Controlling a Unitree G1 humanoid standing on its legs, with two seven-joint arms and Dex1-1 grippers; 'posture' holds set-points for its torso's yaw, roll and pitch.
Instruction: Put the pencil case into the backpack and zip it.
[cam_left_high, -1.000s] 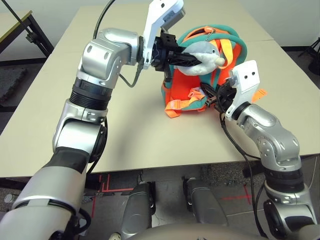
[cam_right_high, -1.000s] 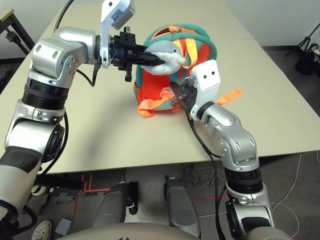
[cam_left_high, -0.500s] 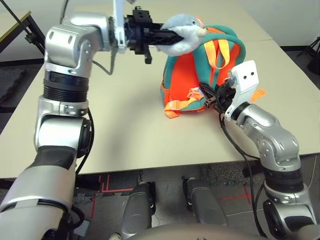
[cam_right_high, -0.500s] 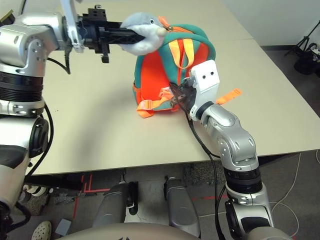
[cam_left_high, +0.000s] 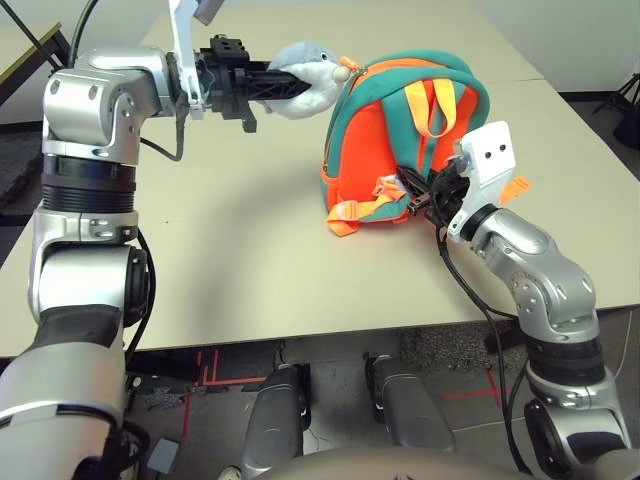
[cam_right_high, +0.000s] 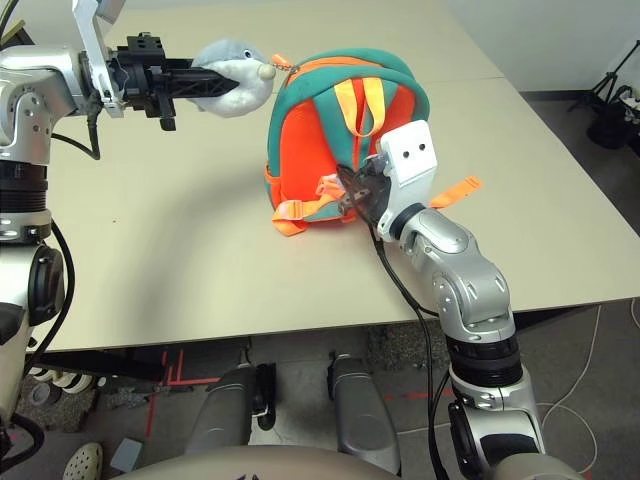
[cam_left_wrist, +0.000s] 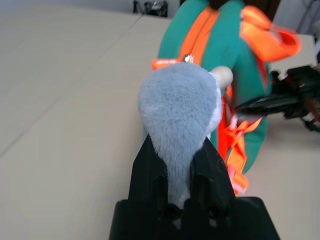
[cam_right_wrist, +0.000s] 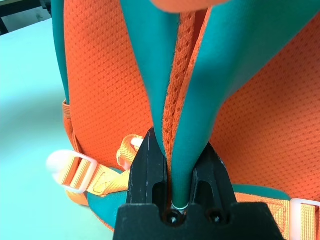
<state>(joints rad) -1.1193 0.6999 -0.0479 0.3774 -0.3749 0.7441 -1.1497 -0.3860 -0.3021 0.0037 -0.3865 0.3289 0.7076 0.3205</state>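
Next, I let go of the plush shark charm with my left gripper on the beige table (cam_left_high: 299, 188) beside the backpack's bottom edge. The charm is now held beside the backpack's top.
The small orange backpack (cam_left_high: 372, 150) with teal trim stands upright on the table, its straps facing me. My left gripper (cam_left_high: 292, 88) is shut on the grey-and-white plush shark charm (cam_left_high: 312, 78), held out level to the left of the backpack's top (cam_left_wrist: 235, 55). In the left wrist view the shark (cam_left_wrist: 180, 100) fills the space between the black fingers. My right gripper (cam_left_high: 413, 196) is at the backpack's lower right, shut on a teal strap (cam_right_wrist: 195, 100). The pencil case is out of view.
A loose orange strap end (cam_left_high: 518, 187) lies on the beige table (cam_left_high: 250, 260) behind my right wrist. The table's front edge runs well in front of the backpack. A dark-framed table (cam_left_high: 40, 50) stands at the far left.
My left arm has swung up and out to the left, drawing the shark charm from the backpack's front to beyond its top left. The backpack stands as tall as before. The right gripper has stayed put.
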